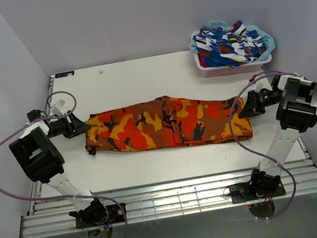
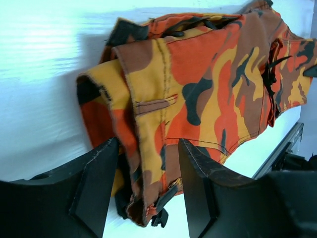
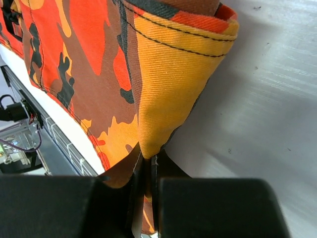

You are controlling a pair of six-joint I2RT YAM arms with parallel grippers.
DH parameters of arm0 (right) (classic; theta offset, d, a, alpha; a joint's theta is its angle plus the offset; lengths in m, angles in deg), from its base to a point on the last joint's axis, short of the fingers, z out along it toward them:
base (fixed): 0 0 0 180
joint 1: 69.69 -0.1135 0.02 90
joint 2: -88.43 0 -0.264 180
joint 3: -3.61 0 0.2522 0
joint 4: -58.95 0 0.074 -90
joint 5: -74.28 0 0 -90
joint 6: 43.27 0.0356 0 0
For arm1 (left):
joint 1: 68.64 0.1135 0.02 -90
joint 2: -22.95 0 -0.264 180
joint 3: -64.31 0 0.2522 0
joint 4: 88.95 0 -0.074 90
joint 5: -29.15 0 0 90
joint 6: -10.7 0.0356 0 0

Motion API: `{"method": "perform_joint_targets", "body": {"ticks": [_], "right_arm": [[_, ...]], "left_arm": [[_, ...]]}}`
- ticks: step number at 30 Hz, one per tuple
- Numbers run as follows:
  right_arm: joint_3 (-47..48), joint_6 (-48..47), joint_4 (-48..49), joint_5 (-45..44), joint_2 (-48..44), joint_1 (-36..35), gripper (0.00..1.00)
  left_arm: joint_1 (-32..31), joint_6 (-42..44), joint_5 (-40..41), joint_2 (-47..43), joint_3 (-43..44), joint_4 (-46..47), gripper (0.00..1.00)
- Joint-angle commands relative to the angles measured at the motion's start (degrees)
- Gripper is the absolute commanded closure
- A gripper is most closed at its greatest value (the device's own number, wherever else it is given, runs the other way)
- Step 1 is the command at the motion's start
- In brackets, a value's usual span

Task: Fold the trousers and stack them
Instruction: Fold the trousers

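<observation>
My left gripper has the waistband end lying loose in its open fingers, so it should pinch that end by the brown loop (image 2: 154, 105) before my right gripper folds the hem over.
The trousers (image 1: 165, 124), orange, red and yellow camouflage with dark blotches, lie as a long folded band across the middle of the white table. My left gripper (image 1: 81, 127) is at the band's left end; in the left wrist view it (image 2: 146, 191) is open, its fingers (image 2: 91, 186) standing either side of the waistband end (image 2: 148, 148). My right gripper (image 1: 247, 107) is at the right end. In the right wrist view it (image 3: 147, 171) is shut on the yellow-orange hem (image 3: 173, 84), which rests on the table.
A white basket (image 1: 231, 65) full of blue, red and white clothes stands at the back right corner. Bare table (image 1: 140, 76) lies behind the trousers. A metal rail (image 1: 177, 197) runs along the near edge.
</observation>
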Motion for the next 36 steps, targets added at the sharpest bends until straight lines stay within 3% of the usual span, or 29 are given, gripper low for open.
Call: {"method": "perform_joint_targets", "body": {"ticks": [1,3,6,7,10,18,27,30,35,36], "right_arm": [[2.29,-1.31,-2.20,-0.50,0.73,0.47,0.92],[2.56,-1.40,-2.21,-0.68,0.81,0.47,0.92],[3.08,-1.49,-2.47,-1.20,1.51,0.47,0.92],[3.26,-1.66,-2.64,-1.64,2.04,0.47,0.92],[4.05,-1.67,-2.64,-3.39,2.57,0.47,0.92],[5.37,-2.02,-2.82,-6.21,4.07,0.56,0.92],[6.33,-2.46,-4.40,-6.30,4.15,0.65,0.92],[6.86,-2.72,-5.36,-6.39,4.86,0.65,0.92],[8.70,-3.34,-7.12,-5.86,4.86,0.56,0.92],[8.97,-3.34,-7.30,-5.69,4.68,0.56,0.92]], "left_arm": [[-2.01,-0.46,-3.28,-0.30,1.67,-0.05,0.38],[-3.32,-0.98,-1.54,-0.21,1.50,0.73,0.44],[-4.73,-2.04,-0.65,0.23,2.46,1.53,0.61],[-5.00,-2.47,-0.47,0.23,2.99,1.53,0.75],[-5.09,-3.53,-0.47,-0.38,5.88,1.62,1.00],[-6.14,-6.96,0.14,-0.92,14.06,3.64,1.00],[-7.11,-4.76,8.74,9.27,9.06,12.77,1.00],[-7.81,-5.12,10.95,14.11,10.02,14.45,0.96],[-8.43,-5.64,14.12,14.66,11.87,11.64,0.59],[-8.34,-5.30,13.42,13.34,11.52,10.94,0.57]]}}
